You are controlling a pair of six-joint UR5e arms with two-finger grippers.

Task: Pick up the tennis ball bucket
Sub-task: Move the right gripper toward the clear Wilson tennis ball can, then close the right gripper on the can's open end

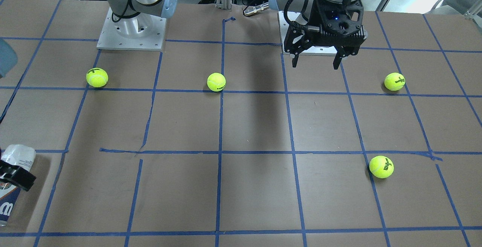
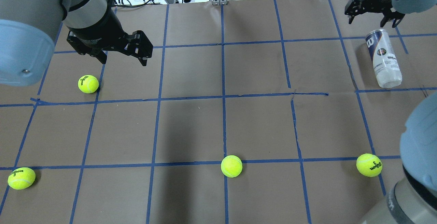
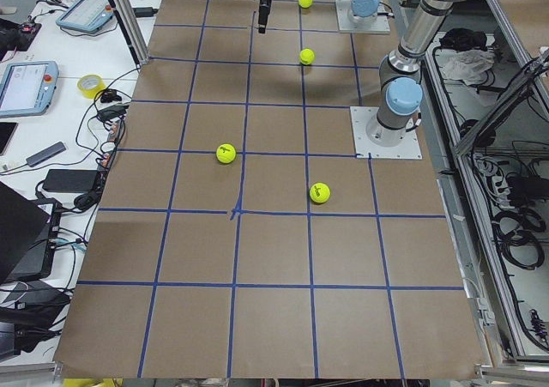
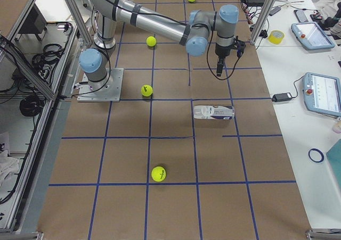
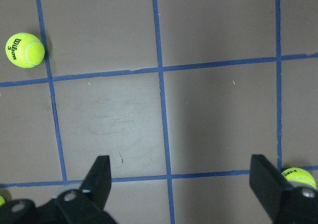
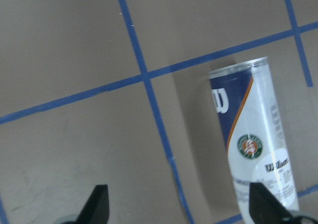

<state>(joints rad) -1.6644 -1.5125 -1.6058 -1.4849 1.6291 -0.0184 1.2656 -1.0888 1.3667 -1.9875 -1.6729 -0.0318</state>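
The robot's right gripper needs to next move to the tennis ball bucket's navy end (image 1: 6,209) (image 6: 239,91), near its silver rim, and close there.
The tennis ball bucket (image 2: 384,58), a clear can with a white and navy Wilson label, lies on its side on the table at the far right. It also shows in the right wrist view (image 6: 256,149), the exterior right view (image 4: 213,112) and at the front-facing view's left edge (image 1: 17,160). My right gripper (image 2: 371,21) is open and empty, held above the table just beyond the can's navy end. My left gripper (image 2: 123,60) is open and empty, hanging above the table on the left, and shows in the front-facing view (image 1: 315,65).
Several yellow-green tennis balls lie apart on the brown, blue-taped table: one near the left gripper (image 2: 88,84), one at the near left (image 2: 21,178), one near the middle (image 2: 231,166), one at the near right (image 2: 369,165). Cables lie past the far edge.
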